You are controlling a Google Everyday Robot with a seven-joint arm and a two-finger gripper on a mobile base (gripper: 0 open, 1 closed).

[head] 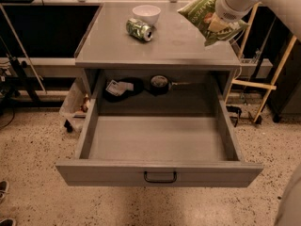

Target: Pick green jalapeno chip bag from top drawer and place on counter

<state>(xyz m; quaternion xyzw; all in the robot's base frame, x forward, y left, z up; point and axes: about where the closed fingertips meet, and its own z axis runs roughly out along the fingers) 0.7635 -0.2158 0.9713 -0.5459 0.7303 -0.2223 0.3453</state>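
Observation:
Next, the gripper releases the green jalapeno chip bag, still hanging tilted over the counter, on the counter a short way [192, 29] beside the green soda can.
The green jalapeno chip bag [205, 14] hangs in the air over the right part of the counter [178, 46], tilted, held at its right side by my gripper [220, 19] at the end of the white arm coming in from the upper right. The gripper is shut on the bag. The top drawer [160, 147] is pulled fully open below, and its front compartment holds nothing. Its black handle [160, 177] faces me.
A small green soda can [139, 29] lies on its side on the counter next to a white bowl [146, 14]. At the back of the drawer cavity lie a dark packet [118, 88] and a round dark object [160, 83]. A wooden frame [265, 74] stands to the right.

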